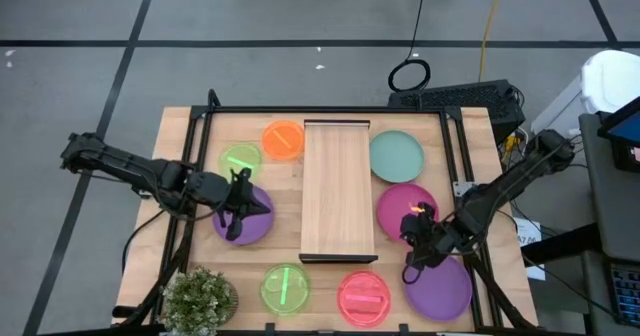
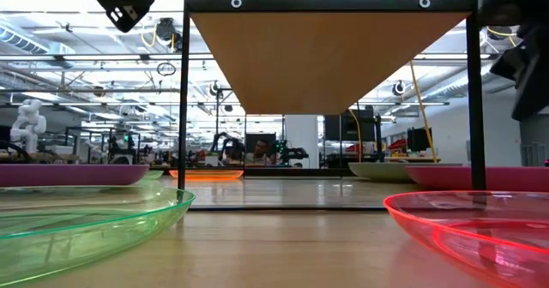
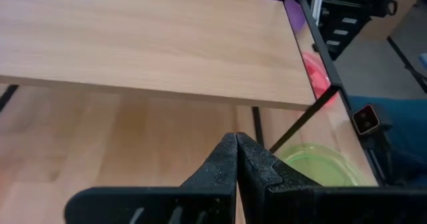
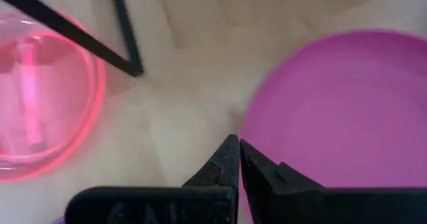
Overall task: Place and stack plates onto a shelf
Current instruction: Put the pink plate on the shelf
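Observation:
The magenta plate has its near rim [image 1: 402,239] [image 4: 244,134] on the side facing the pink-red plate and neighbouring purple plate. My right gripper will grip it there next.
The light-wood shelf [image 1: 338,188] stands mid-table on dark bars, with nothing on it. Around it, flat on the tabletop, lie an orange plate [image 1: 283,139], two green plates [image 1: 240,161] [image 1: 285,286], a teal plate [image 1: 396,156], a magenta plate [image 1: 405,208], a pink-red plate [image 1: 363,296] and two purple plates [image 1: 245,221] [image 1: 440,286]. My left gripper [image 3: 237,144] is shut above the left purple plate and points toward the shelf [image 3: 153,37]. My right gripper [image 4: 233,144] is shut, pointing down just off the magenta plate's [image 4: 347,111] near rim, with the pink-red plate [image 4: 40,104] beside it.
A small potted plant [image 1: 200,298] stands at the table's near left corner. A dark frame [image 1: 300,109] runs around the tabletop, with uprights at the shelf's corners [image 2: 185,99]. Bare wood shows between the plates near the shelf's near end.

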Tool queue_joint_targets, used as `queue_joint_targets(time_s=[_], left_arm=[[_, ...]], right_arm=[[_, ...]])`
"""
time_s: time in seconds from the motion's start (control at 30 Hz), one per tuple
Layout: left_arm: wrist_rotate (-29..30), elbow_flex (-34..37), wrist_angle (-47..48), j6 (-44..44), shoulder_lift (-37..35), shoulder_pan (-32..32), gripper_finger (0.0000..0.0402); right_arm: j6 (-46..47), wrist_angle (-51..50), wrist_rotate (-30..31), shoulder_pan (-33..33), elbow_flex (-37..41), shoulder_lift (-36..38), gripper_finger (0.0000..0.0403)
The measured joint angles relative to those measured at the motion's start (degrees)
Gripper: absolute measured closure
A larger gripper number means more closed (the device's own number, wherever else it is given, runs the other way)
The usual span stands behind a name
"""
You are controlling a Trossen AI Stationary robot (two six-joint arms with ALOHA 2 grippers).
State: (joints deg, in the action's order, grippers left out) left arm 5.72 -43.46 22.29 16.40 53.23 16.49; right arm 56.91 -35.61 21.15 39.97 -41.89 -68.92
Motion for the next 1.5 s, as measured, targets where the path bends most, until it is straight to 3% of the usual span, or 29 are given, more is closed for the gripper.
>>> queue_joint_targets(time_s=[0.33,0.53,0.7,0.97,1.2,1.5], left_arm=[[0.4,0.0,-1.8,-0.9,1.3,1.0,0.04],[0.5,0.0,-3.1,-3.7,1.3,1.0,0.04],[0.5,0.0,-3.1,-4.3,1.3,1.0,0.04],[1.3,0.0,-3.1,-5.9,1.2,1.0,0.04],[2.4,0.0,-3.1,-6.0,1.2,1.0,0.04],[2.6,0.0,-3.3,-6.0,1.2,0.9,0.04]], right_arm=[[-1.5,3.7,-0.2,3.3,0.0,-4.2,0.0333],[-9.3,3.7,-0.3,3.3,0.0,-7.2,0.0272],[-12.8,2.3,-0.1,3.3,0.0,-9.2,0.0248],[-9.6,-2.0,0.0,3.2,0.1,-10.7,0.0252],[-8.8,0.0,-0.1,3.2,4.3,-10.7,0.0271],[-7.0,2.9,-0.1,3.2,6.9,-10.6,0.0333]])
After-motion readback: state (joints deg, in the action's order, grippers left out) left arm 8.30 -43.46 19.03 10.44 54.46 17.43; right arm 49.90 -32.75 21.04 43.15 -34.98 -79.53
